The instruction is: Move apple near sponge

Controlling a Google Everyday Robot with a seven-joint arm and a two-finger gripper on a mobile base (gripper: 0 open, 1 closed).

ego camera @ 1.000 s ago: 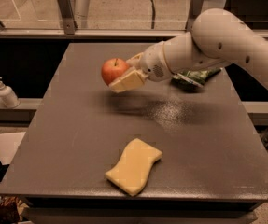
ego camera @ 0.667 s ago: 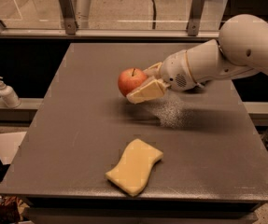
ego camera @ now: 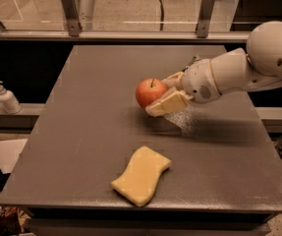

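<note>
The apple will go down from my gripper onto the grey table [ego camera: 165,148], against the far edge of the pale-yellow sponge.
The red-orange apple [ego camera: 149,92] with a short dark stem is held above the grey table [ego camera: 91,122], near its middle. My gripper [ego camera: 162,93] reaches in from the right and is shut on the apple, one cream finger [ego camera: 166,103] under its near side and the other behind it. The pale-yellow wavy sponge [ego camera: 141,175] lies flat near the table's front edge, below and slightly left of the apple, about an apple's width or two away.
A green-and-white snack bag [ego camera: 191,62] shows partly behind my arm at the back right. A white pump bottle [ego camera: 6,98] stands on a ledge left of the table. A railing runs behind the table's far edge.
My gripper has carried the apple to the right and toward the front of the table, closer to the sponge. The sponge has not moved.
</note>
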